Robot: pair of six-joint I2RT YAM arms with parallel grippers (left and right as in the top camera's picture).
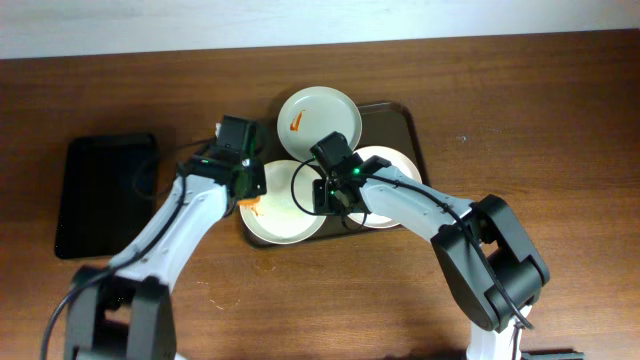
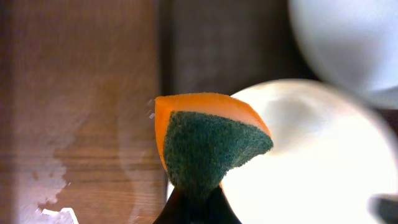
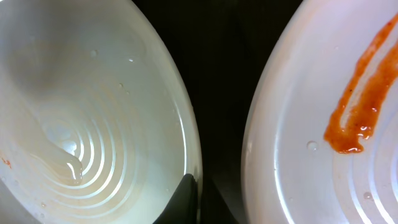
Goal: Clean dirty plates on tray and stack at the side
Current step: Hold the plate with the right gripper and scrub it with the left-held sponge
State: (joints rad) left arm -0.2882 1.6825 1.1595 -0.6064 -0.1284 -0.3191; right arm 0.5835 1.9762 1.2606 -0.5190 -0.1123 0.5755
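The robot's right gripper will set the cream-white plate down on the bare wood (image 1: 481,152) beside the brown tray, opposite the black tray. The plate is still in the dark brown tray.
The dark brown tray (image 1: 408,125) holds three plates. The pale green plate (image 1: 320,115) at the back has an orange smear. A white plate (image 1: 285,215) lies front left and another white plate (image 1: 385,160) lies right, partly under my right arm. My left gripper (image 1: 250,200) is shut on an orange and green sponge (image 2: 208,140) at the front-left plate's left rim (image 2: 311,162). My right gripper (image 1: 325,195) is shut on that plate's right rim (image 3: 180,124); the plate looks wet and wiped. A neighbouring plate (image 3: 298,93) shows an orange smear (image 3: 360,99).
A smaller glossy black tray (image 1: 105,195) lies on the wooden table at the left. The brown tray's dark floor shows between the plates (image 3: 221,74). Wet marks lie on the wood left of the tray (image 2: 56,168).
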